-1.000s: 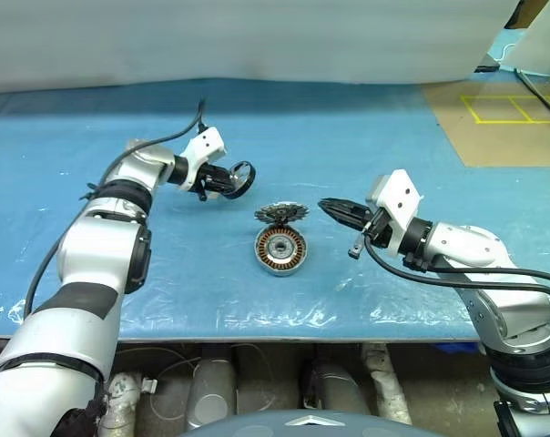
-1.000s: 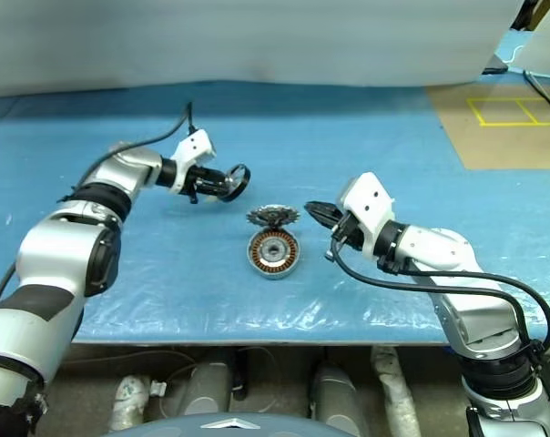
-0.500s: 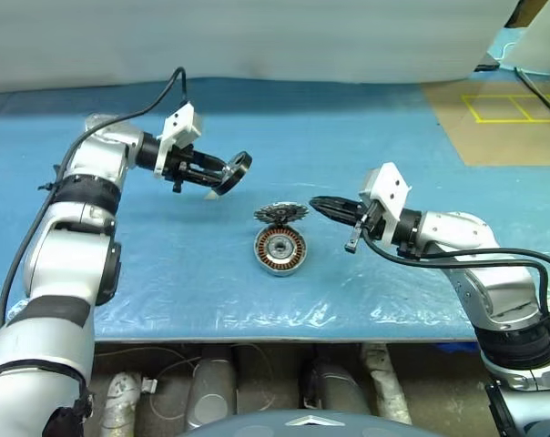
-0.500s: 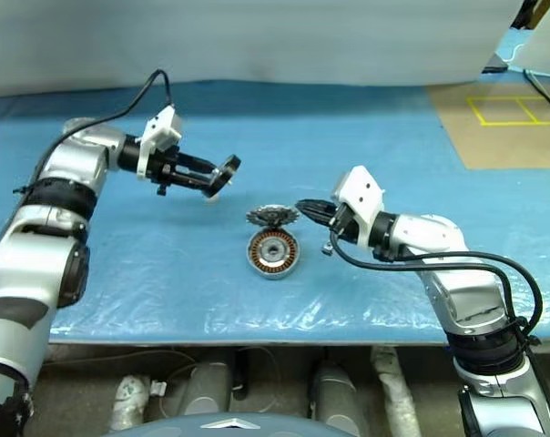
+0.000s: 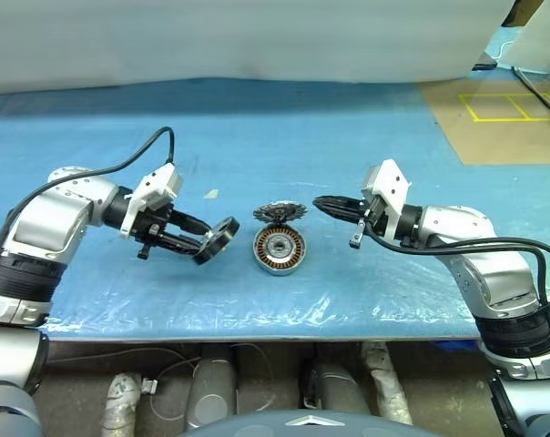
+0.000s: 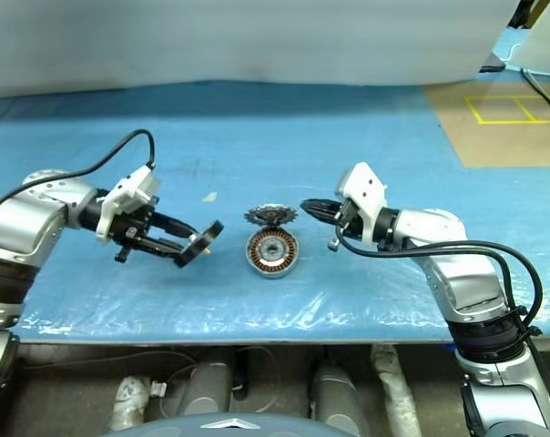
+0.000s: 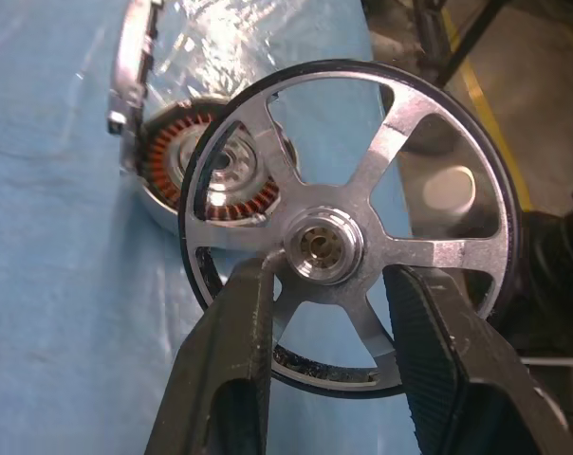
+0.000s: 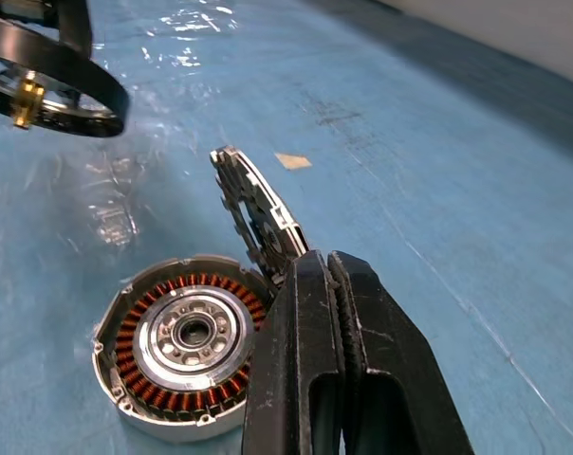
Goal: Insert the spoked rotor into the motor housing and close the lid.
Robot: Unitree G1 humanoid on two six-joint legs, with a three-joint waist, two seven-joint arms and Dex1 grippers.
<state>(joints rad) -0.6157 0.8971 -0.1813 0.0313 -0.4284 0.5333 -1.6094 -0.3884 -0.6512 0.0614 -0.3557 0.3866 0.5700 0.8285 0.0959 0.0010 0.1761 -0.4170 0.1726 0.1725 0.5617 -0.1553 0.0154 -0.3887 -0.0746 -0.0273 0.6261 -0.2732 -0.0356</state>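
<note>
Next, I release the spoked rotor with my left gripper over the ring of copper coils in the motor housing (image 5: pixel 276 240) (image 7: pixel 222 165).
My left gripper (image 5: pixel 205 246) is shut on the spoked rotor (image 5: pixel 217 239), a dark-rimmed wheel with silvery spokes; its fingers (image 7: pixel 249 322) clamp either side of the hub (image 7: pixel 322 246). It holds the rotor tilted well above the table, to the left of the motor housing (image 5: pixel 280 248). The housing lies flat, with its copper coils (image 8: pixel 139 365) showing. The toothed lid (image 5: pixel 280 212) stands open, upright at the housing's far edge. My right gripper (image 5: pixel 320 202) is shut and empty, hovering just right of the lid, with its tips (image 8: pixel 323 263) close to the lid's teeth (image 8: pixel 253 213).
A blue sheet under clear film covers the table (image 5: pixel 393 137). A small pale scrap (image 5: pixel 211 193) lies behind the rotor. The table's front edge (image 5: pixel 257 332) runs close below the housing. A brown board with yellow tape (image 5: pixel 498 114) lies on the table at the back right.
My left arm has drawn back toward me and risen with the rotor, from behind and left of the housing to beside it. The right gripper has stayed almost still.
</note>
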